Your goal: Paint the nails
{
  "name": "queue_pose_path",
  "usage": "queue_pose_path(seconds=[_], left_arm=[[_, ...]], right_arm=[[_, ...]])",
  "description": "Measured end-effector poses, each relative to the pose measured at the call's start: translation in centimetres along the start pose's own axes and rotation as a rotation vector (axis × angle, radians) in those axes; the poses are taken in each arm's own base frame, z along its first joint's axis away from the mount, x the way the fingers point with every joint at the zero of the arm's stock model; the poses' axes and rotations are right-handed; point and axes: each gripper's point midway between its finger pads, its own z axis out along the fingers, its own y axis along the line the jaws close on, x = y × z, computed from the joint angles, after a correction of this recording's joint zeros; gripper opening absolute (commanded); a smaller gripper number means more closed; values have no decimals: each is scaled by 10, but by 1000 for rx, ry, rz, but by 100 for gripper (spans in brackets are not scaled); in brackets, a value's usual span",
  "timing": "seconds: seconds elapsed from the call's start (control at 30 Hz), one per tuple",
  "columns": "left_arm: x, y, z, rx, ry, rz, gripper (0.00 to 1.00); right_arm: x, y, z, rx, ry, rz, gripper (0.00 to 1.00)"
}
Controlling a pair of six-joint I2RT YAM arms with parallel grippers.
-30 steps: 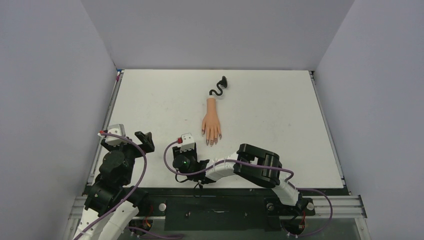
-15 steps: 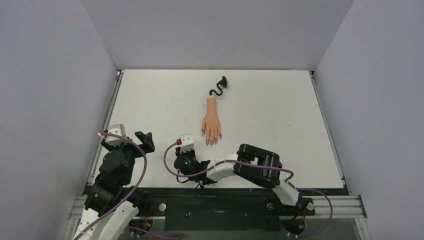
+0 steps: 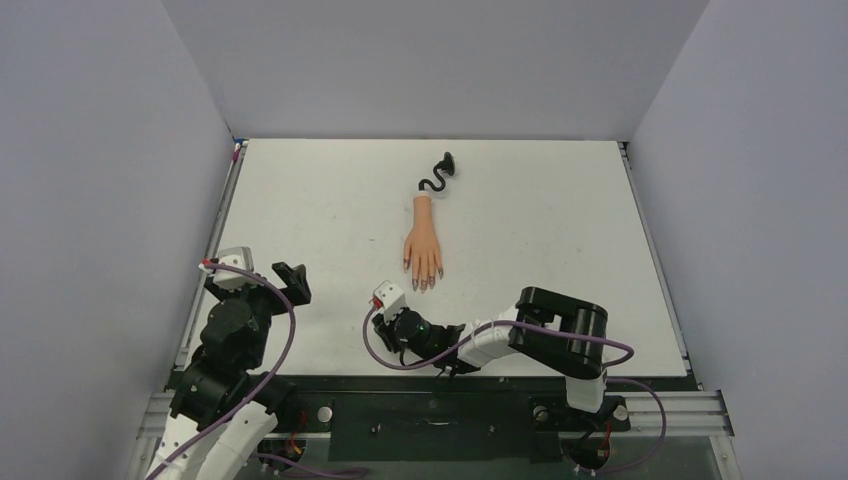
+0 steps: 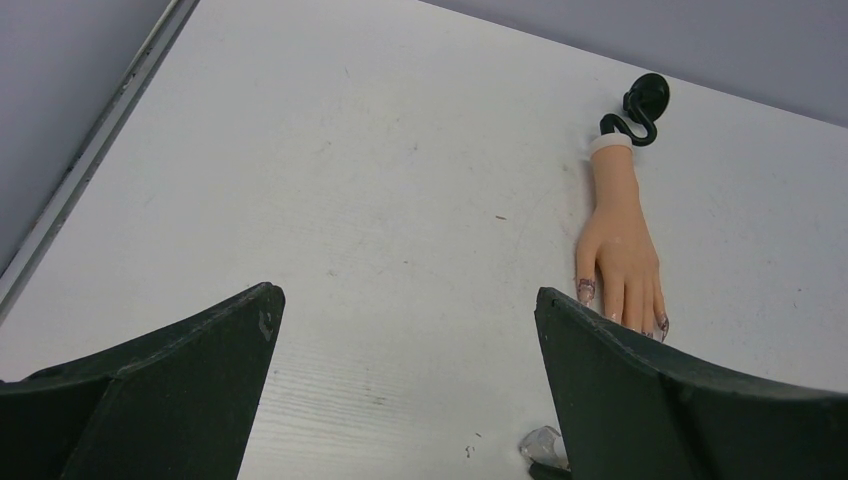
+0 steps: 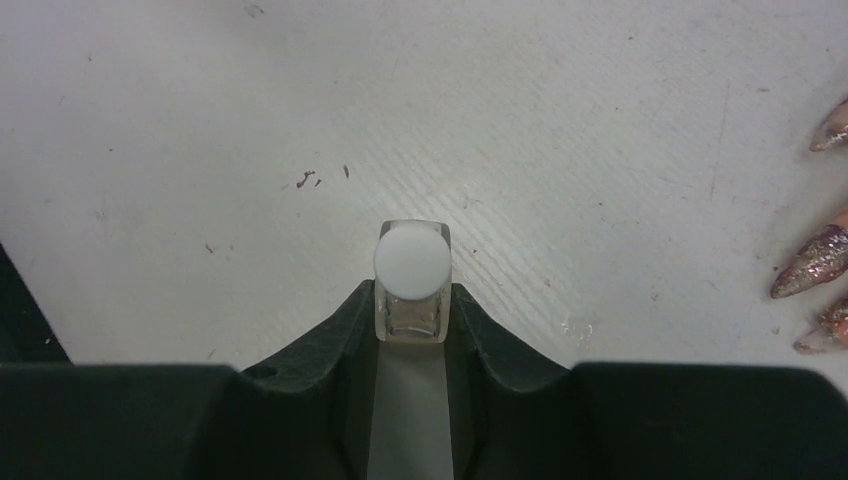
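I need to put the polish bottle down and take its body (image 5: 412,319) from a lower angle, because my right gripper is tilted steeply over the bottle's white cap.
A peach mannequin hand (image 3: 423,245) lies flat mid-table on a curly black stem (image 3: 437,175), fingers toward the arms. Its nails (image 3: 422,284) are dark and glittery; some show at the right edge of the right wrist view as nails (image 5: 818,262). My right gripper (image 5: 411,312) is shut on a small clear polish bottle (image 5: 411,295) with a white round cap, held just above the table. In the top view the right gripper (image 3: 392,318) is just in front and left of the fingertips. My left gripper (image 4: 405,295) hangs open and empty at the near left, the hand (image 4: 620,255) beyond its right finger.
The white table (image 3: 320,200) has grey walls on three sides and a metal rail (image 3: 225,210) along its left edge. Small dark red specks (image 5: 305,180) mark the surface near the bottle. A bit of the clear bottle (image 4: 545,445) shows by the left gripper's right finger.
The right gripper has closed on the polish bottle, and the right arm has shifted right, bringing the wrist closer below the mannequin's fingertips. The left arm has barely moved.
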Motion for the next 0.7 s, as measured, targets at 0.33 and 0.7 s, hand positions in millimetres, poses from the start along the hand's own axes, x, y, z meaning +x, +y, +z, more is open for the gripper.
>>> queue_pose_path(seconds=[0.33, 0.7], left_arm=[[3, -1, 2, 1, 15, 7, 96], [6, -2, 4, 0, 29, 15, 96]], right_arm=[[3, 16, -4, -169, -17, -59, 46], [9, 18, -15, -183, -63, -68, 50]])
